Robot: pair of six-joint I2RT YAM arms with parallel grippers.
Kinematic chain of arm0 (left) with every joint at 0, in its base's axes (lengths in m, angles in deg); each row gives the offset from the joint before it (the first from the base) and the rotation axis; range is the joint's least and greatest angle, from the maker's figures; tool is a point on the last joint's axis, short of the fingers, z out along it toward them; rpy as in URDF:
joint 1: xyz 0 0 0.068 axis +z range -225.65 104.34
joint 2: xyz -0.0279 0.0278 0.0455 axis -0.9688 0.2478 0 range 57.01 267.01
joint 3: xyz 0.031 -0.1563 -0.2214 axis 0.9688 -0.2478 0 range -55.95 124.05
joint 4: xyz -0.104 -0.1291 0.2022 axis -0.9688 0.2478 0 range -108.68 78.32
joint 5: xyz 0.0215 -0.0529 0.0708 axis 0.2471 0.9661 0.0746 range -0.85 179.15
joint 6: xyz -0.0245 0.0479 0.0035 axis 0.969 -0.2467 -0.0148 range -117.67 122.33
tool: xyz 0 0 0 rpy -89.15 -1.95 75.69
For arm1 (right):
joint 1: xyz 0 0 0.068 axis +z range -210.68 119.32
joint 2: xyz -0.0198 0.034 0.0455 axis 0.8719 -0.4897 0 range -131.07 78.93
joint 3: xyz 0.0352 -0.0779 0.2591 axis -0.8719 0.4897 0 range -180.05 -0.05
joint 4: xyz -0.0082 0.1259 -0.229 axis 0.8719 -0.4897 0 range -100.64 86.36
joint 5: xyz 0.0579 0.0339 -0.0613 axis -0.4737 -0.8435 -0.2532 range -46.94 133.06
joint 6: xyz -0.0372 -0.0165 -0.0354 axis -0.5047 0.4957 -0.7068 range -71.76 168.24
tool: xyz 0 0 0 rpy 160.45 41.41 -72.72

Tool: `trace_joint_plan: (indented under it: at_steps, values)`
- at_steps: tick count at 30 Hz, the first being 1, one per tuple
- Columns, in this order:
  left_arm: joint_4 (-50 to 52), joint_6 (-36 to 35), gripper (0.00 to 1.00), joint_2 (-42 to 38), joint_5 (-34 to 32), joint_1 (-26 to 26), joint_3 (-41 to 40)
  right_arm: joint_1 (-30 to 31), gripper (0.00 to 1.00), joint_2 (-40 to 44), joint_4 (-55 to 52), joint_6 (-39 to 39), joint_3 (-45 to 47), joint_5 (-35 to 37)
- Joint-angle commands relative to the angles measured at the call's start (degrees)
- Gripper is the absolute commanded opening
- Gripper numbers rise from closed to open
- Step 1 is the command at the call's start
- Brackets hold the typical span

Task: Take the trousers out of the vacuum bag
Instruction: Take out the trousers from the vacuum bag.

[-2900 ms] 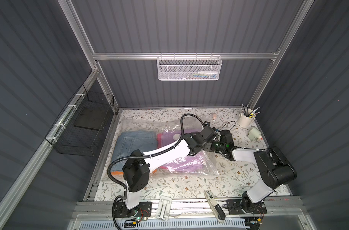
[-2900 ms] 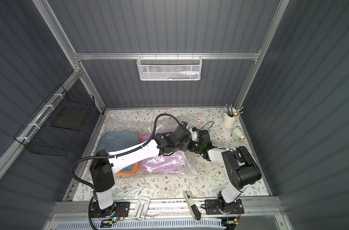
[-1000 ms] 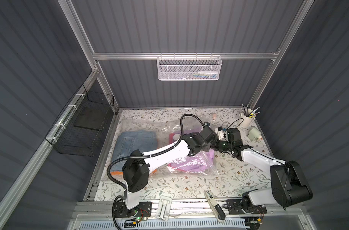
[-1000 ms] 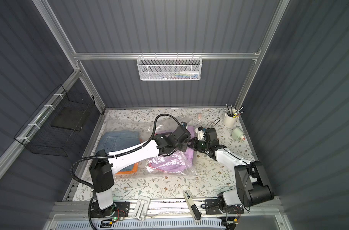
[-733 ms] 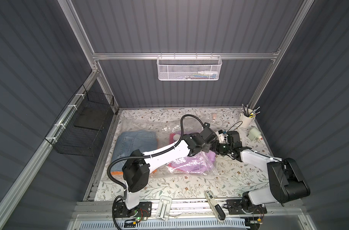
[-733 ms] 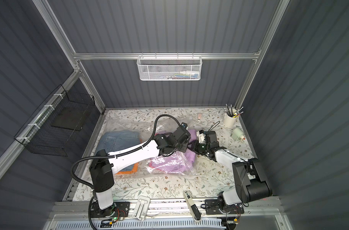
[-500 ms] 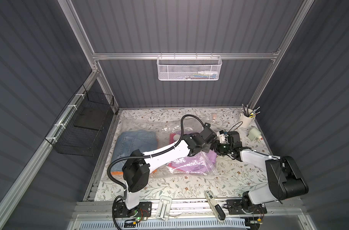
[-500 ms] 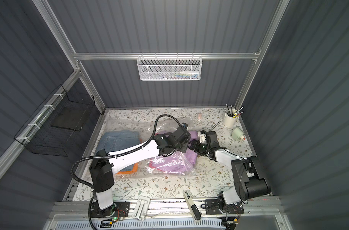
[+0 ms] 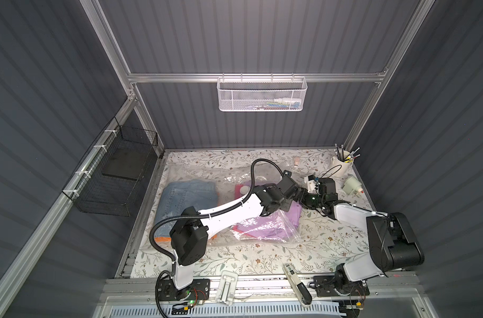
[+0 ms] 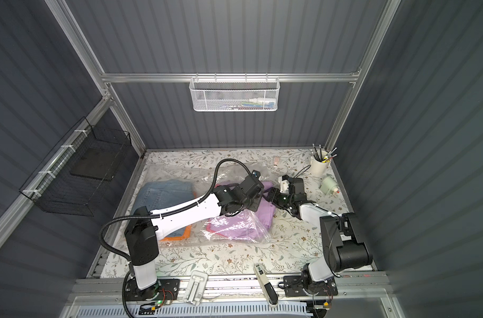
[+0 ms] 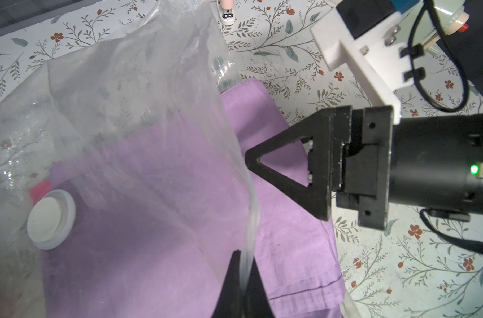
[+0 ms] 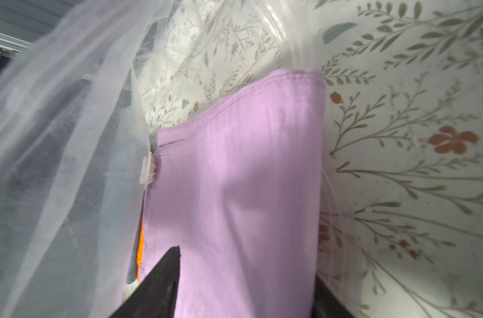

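Most of the lilac trousers are inside the bag, so the robot's right gripper should grip the cloth (image 9: 294, 211) near the bag's opening and pull while the left gripper holds the bag's plastic film.
The clear vacuum bag (image 9: 207, 173) lies across the left and middle of the table, its white valve (image 11: 50, 219) on top. My left gripper (image 11: 244, 256) is shut on the bag's upper film (image 11: 124, 96) at the mouth and holds it lifted. The lilac trousers (image 9: 267, 228) stick partly out of the mouth to the right. My right gripper (image 12: 245, 275) is open, its fingers (image 11: 290, 170) astride the lilac trousers' protruding end (image 12: 234, 165). Inside the bag lie the denim trousers (image 9: 185, 198), an orange pair (image 9: 163, 239) under them and a pink pair (image 9: 237, 190) under the lilac.
A pen cup (image 9: 342, 165) and a small pale green device (image 9: 352, 185) stand at the back right. A small pink item (image 9: 296, 162) lies behind the bag. A black wire basket (image 9: 110, 176) hangs on the left wall. Two tools (image 9: 296, 283) lie at the front edge.
The lilac trousers have slid right, partly out of the bag. My right gripper stayed part open and shifted to the right. The left gripper keeps its hold.
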Motion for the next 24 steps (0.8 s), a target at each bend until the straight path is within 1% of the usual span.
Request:
trace_joint_plan:
  at_steps: [1,6,10,19,24]
  values:
    - [1.81,-0.9,0.0,0.71,0.43,-0.27,1.69,-0.08,0.58,0.54,5.77,0.59,0.46,-3.24]
    - [1.64,-1.11,0.0,0.91,0.65,-0.31,1.78,-0.04,0.56,1.96,8.9,1.91,1.05,-6.32]
    - [1.48,-1.05,0.0,0.93,0.81,-0.31,1.69,0.3,0.55,3.13,9.34,2.32,1.16,-7.44]
    - [1.14,-0.78,0.0,0.98,1.11,-0.53,1.69,0.39,0.59,0.03,3.46,-0.12,0.45,-2.8]
    - [1.11,-0.86,0.0,0.98,1.1,-0.57,1.69,0.52,0.58,-2.83,3.01,-0.14,0.47,-3.58]
